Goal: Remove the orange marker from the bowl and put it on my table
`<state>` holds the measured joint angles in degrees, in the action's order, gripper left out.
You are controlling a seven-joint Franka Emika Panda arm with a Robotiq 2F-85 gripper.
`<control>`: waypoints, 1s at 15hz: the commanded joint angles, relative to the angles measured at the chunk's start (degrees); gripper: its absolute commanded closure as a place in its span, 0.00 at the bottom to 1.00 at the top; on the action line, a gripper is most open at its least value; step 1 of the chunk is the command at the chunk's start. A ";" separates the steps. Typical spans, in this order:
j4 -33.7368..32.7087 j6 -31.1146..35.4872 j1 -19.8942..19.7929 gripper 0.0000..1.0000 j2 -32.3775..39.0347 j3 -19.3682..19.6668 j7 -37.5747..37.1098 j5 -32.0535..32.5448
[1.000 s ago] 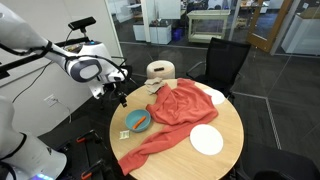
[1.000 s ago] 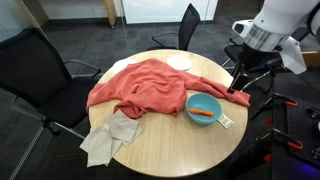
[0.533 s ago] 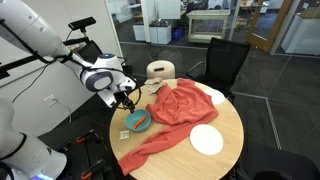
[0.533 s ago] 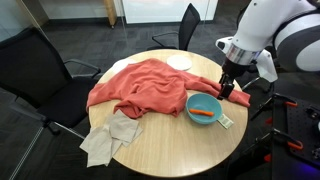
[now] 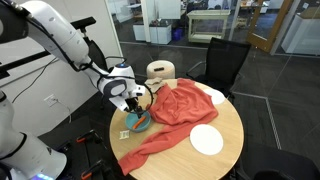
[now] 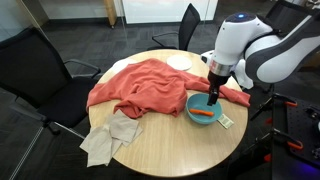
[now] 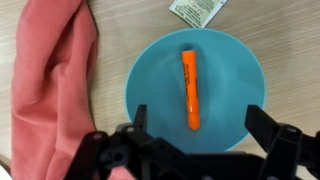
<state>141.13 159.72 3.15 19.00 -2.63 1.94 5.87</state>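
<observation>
I need to close my gripper on the near half of the orange marker's body (image 5: 141, 121) (image 7: 193, 104), between its middle and its near end, inside the teal-blue bowl.
The orange marker (image 7: 189, 90) lies inside the teal-blue bowl (image 7: 230, 75), lengthwise in the wrist view. It also shows in an exterior view (image 6: 204, 113). The bowl (image 6: 204, 108) (image 5: 138, 121) sits near the edge of the round light-wood table (image 6: 170, 145) (image 5: 228, 118). My gripper (image 7: 200, 125) (image 6: 214, 96) (image 5: 133, 103) hangs open just above the bowl, with one finger on each side of the marker's near end and nothing held.
A large red-orange cloth (image 6: 150, 85) (image 7: 50, 80) (image 5: 172, 108) lies beside the bowl. A white plate (image 5: 207, 139) (image 6: 180, 62), a grey rag (image 6: 112, 138) and a small white packet (image 7: 197, 8) (image 6: 226, 121) are on the table. Black chairs (image 6: 40, 70) (image 5: 225, 60) stand around it.
The arm has swung in from beyond the table's edge to over the bowl and come down towards it. The marker and bowl have not moved.
</observation>
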 commanded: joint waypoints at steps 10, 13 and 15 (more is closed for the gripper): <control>-6.82 2.63 9.07 0.00 10.59 6.98 -7.61 5.12; -7.56 4.33 12.51 0.00 12.27 10.07 -11.61 7.09; -7.75 5.44 13.51 0.00 13.32 10.84 -12.56 6.96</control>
<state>134.22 162.90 14.34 30.58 6.15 -7.46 11.35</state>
